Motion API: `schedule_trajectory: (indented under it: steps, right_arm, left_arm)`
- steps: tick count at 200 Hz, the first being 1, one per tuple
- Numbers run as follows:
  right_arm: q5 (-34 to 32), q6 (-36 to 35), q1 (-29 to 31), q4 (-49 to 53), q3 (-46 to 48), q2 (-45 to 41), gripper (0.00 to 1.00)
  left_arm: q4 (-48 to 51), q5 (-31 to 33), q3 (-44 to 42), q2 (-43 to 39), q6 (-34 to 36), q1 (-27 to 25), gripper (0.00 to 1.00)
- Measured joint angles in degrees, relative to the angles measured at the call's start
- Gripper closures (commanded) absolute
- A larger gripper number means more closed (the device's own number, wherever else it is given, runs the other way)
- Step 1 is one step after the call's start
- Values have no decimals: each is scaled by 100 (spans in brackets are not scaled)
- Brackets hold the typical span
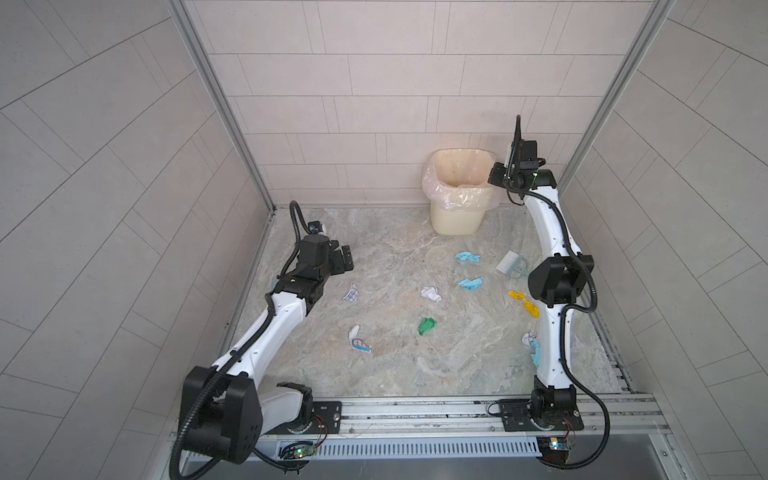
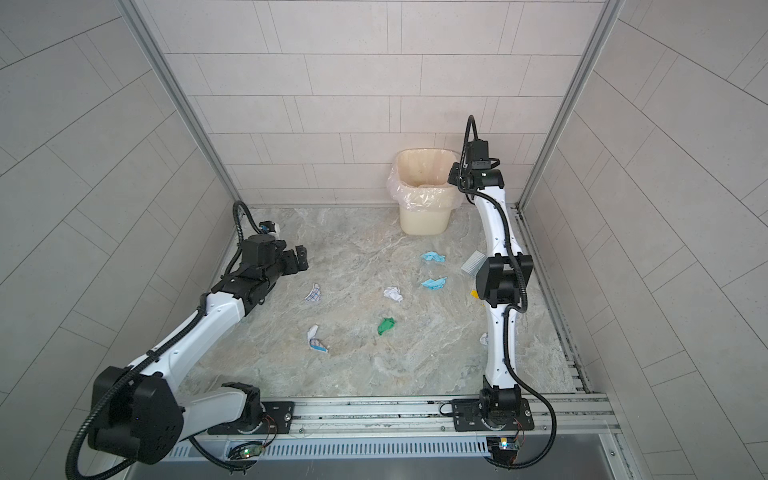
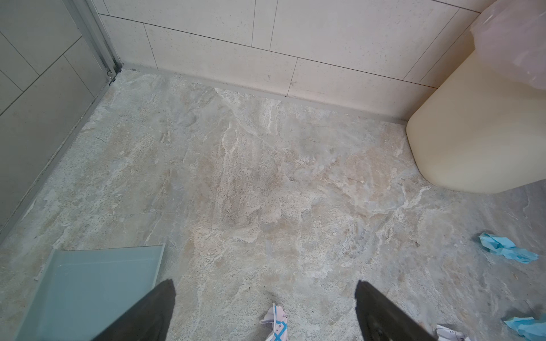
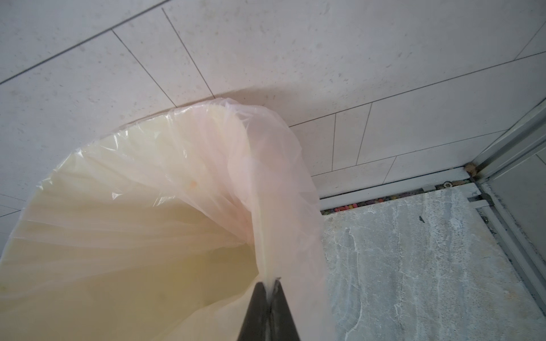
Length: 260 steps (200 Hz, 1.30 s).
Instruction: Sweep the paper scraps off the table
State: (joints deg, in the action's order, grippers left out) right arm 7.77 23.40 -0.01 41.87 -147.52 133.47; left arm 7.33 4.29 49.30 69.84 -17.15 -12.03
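Observation:
My right gripper needs to let go of the bin on the table (image 1: 394,256) between my left gripper and the light blue scraps. The bin is now at the back.
Several paper scraps lie across the table (image 1: 399,365): light blue ones (image 1: 467,257) (image 1: 471,283), a white one (image 1: 431,294), green (image 1: 427,326), yellow (image 1: 524,302) and grid-printed ones (image 1: 351,293) (image 1: 358,340). My left gripper (image 1: 347,259) hovers open over the table's left side. In its wrist view the grid scrap (image 3: 276,323) lies between the spread fingers (image 3: 153,310). My right gripper (image 4: 268,285) is shut on the lined right rim of the bin (image 1: 455,220), reaching it from above at the back right.
A pale blue brush (image 1: 512,265) with white bristles lies beside the right arm. A pale blue dustpan (image 3: 97,289) rests under the left gripper, hidden in both top views. Tiled walls close in the table on three sides.

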Motion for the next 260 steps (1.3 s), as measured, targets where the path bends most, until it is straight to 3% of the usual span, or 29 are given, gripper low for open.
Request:
schedule_trajectory:
  steps: [88,181,207,237,260]
  right_arm:
    - [256,2,654,170,-55,0,93]
    - [-214,223,2085,474,13,-118,91]
    - [-262,428,2378,577,107,-184,78]
    - [-284,538,2531,765,240,-184,44]
    - [-310,592,2520,885,289,-203,29]
  left_arm:
    - [31,87,-2,-120,2,0,0]
    - [284,374,9,-345,-101,0,0]
    - [562,496,258,-323,-243,0,0]
    - [1084,597,1215,-131,-393,-4,0]
    - [1585,651,2317,210,-490,-42,0]
